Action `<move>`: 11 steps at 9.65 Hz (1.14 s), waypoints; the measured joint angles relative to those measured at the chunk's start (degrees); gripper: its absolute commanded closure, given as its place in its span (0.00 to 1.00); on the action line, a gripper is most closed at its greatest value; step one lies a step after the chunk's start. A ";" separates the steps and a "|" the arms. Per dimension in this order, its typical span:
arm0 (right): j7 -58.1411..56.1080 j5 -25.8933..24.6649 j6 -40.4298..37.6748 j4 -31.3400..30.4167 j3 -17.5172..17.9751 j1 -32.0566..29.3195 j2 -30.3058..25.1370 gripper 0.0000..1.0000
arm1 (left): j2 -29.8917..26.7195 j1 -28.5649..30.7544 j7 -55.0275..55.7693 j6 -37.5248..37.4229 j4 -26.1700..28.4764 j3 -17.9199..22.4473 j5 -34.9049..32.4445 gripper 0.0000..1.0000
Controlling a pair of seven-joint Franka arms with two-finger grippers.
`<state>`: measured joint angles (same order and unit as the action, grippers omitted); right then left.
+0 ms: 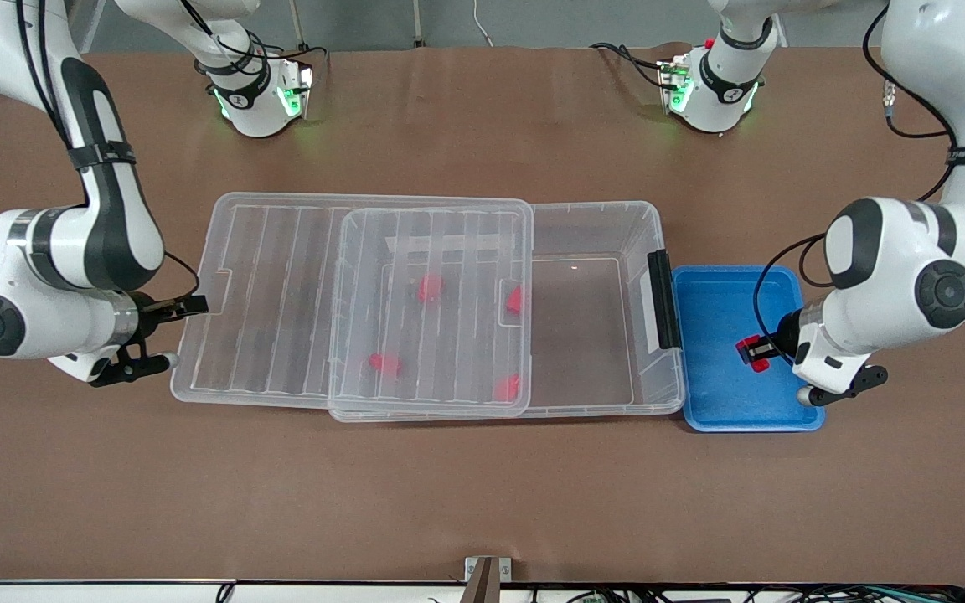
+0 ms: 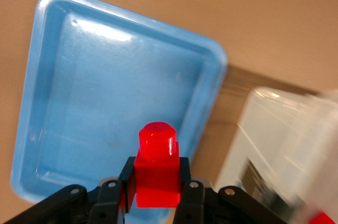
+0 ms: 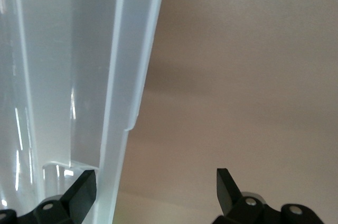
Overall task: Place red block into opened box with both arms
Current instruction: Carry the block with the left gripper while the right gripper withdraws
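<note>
The robot's left gripper will release the red block on the clear box's uncovered bottom between lid and black latch [image 1: 579,332]. The red block now hangs over the blue tray.
My left gripper [image 1: 756,353] [image 2: 155,182] hangs over the blue tray [image 1: 721,394] [image 2: 105,97], shut on a small red block [image 1: 754,345] [image 2: 156,147]. The clear box [image 1: 654,219] [image 2: 274,145] lies in the middle of the table. Its ribbed clear lid [image 1: 265,301] is slid toward the right arm's end, so the end by the black latch [image 1: 663,297] is uncovered. Several more red blocks [image 1: 430,287] lie in the box under the lid. My right gripper [image 1: 177,335] [image 3: 156,187] is open at the lid's outer short edge [image 3: 119,129], whose rim stands between the fingers, close to one of them.
The blue tray lies just off the latch end of the box and holds nothing. Bare brown table [image 1: 482,502] runs along the side nearer the front camera. Both arm bases [image 1: 256,92] stand at the edge farthest from that camera.
</note>
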<state>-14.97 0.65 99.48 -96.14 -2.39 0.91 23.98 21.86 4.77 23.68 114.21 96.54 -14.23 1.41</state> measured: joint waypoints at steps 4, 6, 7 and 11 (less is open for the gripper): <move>-1.68 -2.30 -0.75 0.50 -0.01 -1.32 -0.12 0.00 | -3.13 -0.60 9.85 -4.97 -1.69 -8.67 0.06 1.00; -1.73 -2.42 -2.15 2.24 0.00 -1.37 -0.18 0.00 | -1.46 -3.82 12.36 -4.49 -1.47 -9.97 0.06 1.00; -1.73 -2.42 -3.31 3.79 0.04 -1.37 -0.25 0.00 | 0.01 -5.55 12.44 -3.50 -1.38 -10.02 0.03 1.00; 4.19 -2.41 -11.49 12.46 0.01 -1.49 -2.09 0.00 | 7.14 -14.20 12.50 1.01 -1.09 -10.14 -6.66 1.00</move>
<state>-10.79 -1.77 87.99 -83.68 -2.38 -0.59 21.89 29.00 -9.43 36.18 115.23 95.45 -24.37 -5.25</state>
